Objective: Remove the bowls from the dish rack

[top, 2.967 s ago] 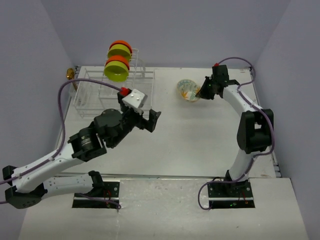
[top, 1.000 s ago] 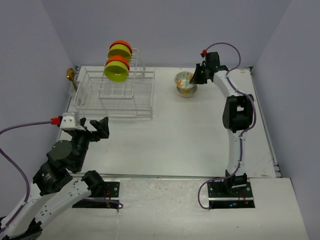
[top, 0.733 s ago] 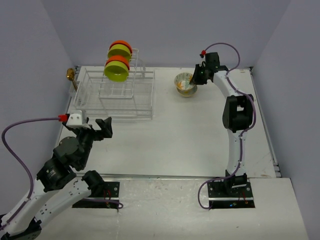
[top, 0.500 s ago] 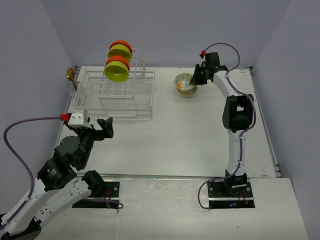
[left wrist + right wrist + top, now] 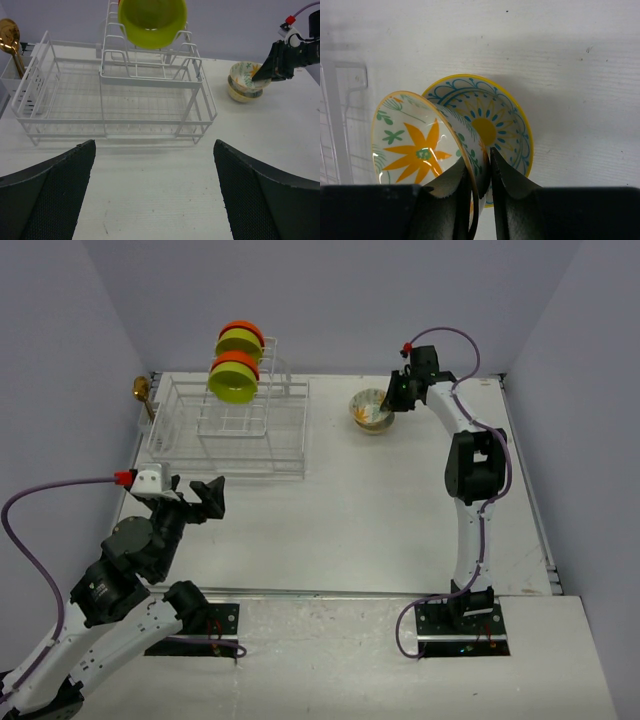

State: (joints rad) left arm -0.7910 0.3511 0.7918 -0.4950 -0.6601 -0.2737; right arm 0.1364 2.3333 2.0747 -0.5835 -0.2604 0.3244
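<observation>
The robot's left gripper needs to next move to the front lime-green bowl in the dish rack and close on the bowl's upper rim (image 5: 234, 373).
The white wire dish rack (image 5: 176, 432) stands at the back left. Its upright section holds orange bowls (image 5: 241, 329) and lime-green bowls (image 5: 231, 386) on edge; one lime-green bowl (image 5: 152, 19) shows in the left wrist view above the rack (image 5: 150, 82). My right gripper (image 5: 480, 175) is shut on the rim of the white floral bowl (image 5: 412, 145). The bowl is tilted over a second patterned bowl (image 5: 502, 122) on the table. Both appear in the top view (image 5: 371, 411) beside the right gripper (image 5: 393, 400). My left gripper (image 5: 155, 190) is open and empty, in front of the rack (image 5: 196, 498).
A gold spoon (image 5: 141, 390) stands in the cutlery holder (image 5: 19, 77) at the rack's left end. The walls close in behind the rack and on both sides. The right arm reaches up along the right of the table.
My left arm has pulled back from the middle of the table to the near left, its gripper open. My right gripper has carried the floral bowl slightly back and holds it over the other bowl.
</observation>
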